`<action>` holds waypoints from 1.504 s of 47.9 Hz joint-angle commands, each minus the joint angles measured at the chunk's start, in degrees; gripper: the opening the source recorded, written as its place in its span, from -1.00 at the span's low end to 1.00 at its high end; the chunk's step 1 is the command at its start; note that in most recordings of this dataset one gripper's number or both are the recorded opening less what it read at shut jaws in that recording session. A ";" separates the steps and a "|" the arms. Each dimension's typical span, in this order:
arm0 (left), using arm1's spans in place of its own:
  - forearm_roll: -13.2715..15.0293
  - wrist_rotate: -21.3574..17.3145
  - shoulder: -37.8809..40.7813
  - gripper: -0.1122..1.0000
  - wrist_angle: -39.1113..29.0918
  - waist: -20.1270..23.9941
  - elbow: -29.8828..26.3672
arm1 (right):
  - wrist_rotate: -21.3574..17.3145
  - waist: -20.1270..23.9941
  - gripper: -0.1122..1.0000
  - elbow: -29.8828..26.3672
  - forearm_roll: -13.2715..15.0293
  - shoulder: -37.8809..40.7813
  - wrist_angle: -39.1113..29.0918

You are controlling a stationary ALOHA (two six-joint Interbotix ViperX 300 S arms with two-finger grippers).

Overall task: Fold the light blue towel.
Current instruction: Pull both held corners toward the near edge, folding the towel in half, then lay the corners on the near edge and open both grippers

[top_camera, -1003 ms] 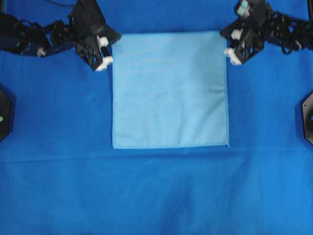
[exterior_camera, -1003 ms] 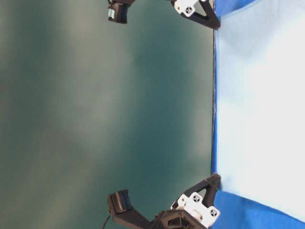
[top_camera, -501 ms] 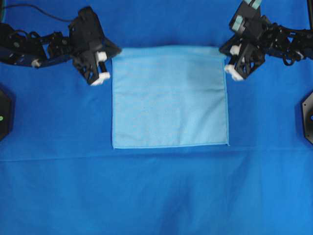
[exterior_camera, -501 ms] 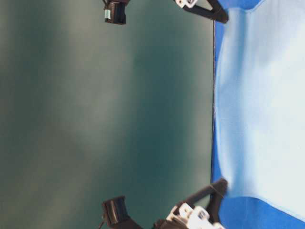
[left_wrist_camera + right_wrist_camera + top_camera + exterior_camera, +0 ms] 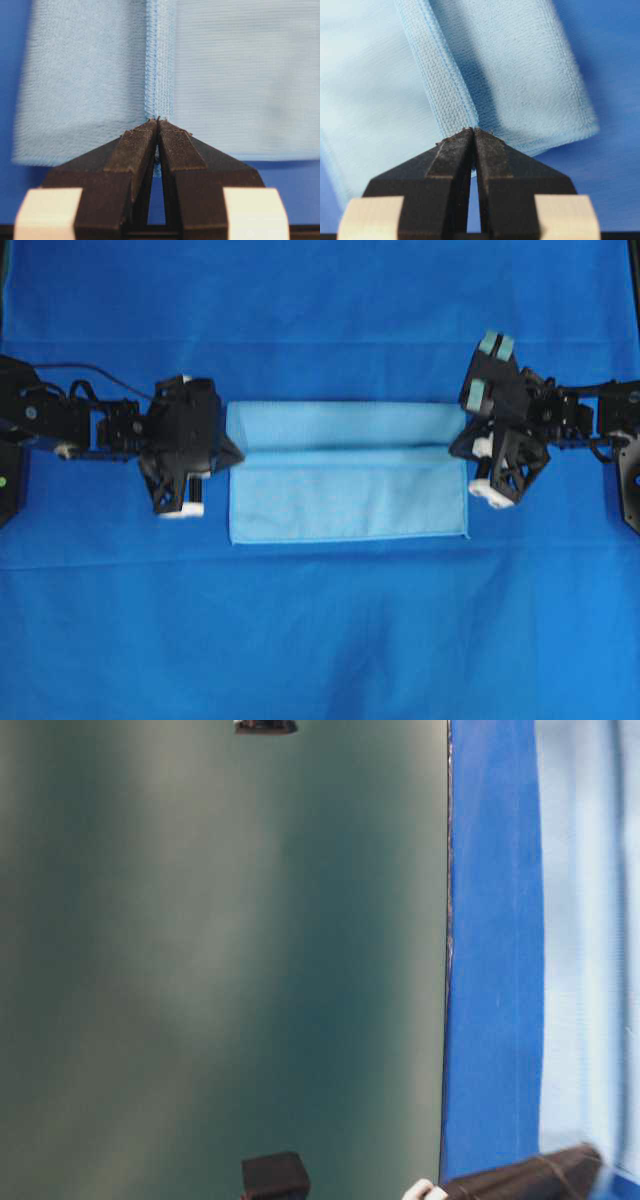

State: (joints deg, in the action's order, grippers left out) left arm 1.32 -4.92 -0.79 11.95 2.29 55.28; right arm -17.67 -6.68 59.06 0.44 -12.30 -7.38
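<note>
The stitched hem on the light blue towel's folded-over corner, at my left gripper's side, will be let go by that gripper. The towel now lies mid-table.
The light blue towel [image 5: 345,472] lies mid-table on the royal-blue covering, its far edge carried forward over the near part so a doubled band runs across it. My left gripper [image 5: 236,451] is shut on the towel's stitched hem [image 5: 159,75] at its left side. My right gripper [image 5: 458,448] is shut on the hem [image 5: 442,75] at the towel's right side. Both wrist views show the fingertips [image 5: 158,125] [image 5: 473,132] pinched together on the hem, with towel spread to either side. In the table-level view the towel [image 5: 590,940] shows at the right edge.
The royal-blue table covering [image 5: 320,640] spreads over the whole table, with a crease line just below the towel. Black arm bases stand at the left edge [image 5: 8,480] and the right edge [image 5: 630,480]. A dark green wall [image 5: 220,960] fills the table-level view.
Both grippers have moved toward the near side, carrying the towel's far edge with them. The towel has gone from a flat square to a partly folded, shorter shape.
</note>
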 commanded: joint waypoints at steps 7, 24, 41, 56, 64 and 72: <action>0.18 4.92 0.09 -0.77 0.18 -6.42 -1.41 | -4.75 7.03 -0.77 0.09 -0.18 -0.97 0.00; 0.09 10.63 0.62 -0.78 0.18 -12.39 -2.02 | -7.73 11.69 -0.77 0.26 -0.18 -0.88 0.26; 0.18 10.63 0.79 -0.77 0.44 -10.55 -2.72 | -7.73 11.43 -0.77 0.35 -0.18 -0.79 1.58; 0.09 10.46 0.35 0.06 0.18 -10.63 -3.43 | -8.35 11.51 -0.15 -0.26 -0.18 -0.79 1.93; 0.09 9.40 -2.99 0.31 -0.88 -10.46 -3.78 | -7.65 11.51 0.39 -0.97 0.79 -2.64 0.35; 0.09 7.65 -7.21 0.30 -5.19 -8.44 -3.87 | -7.47 11.51 0.33 -2.20 3.96 -7.21 -2.11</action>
State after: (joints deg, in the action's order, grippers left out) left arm 1.41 3.16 -5.45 8.17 -7.29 52.47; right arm -25.22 4.83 58.36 3.08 -16.88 -8.79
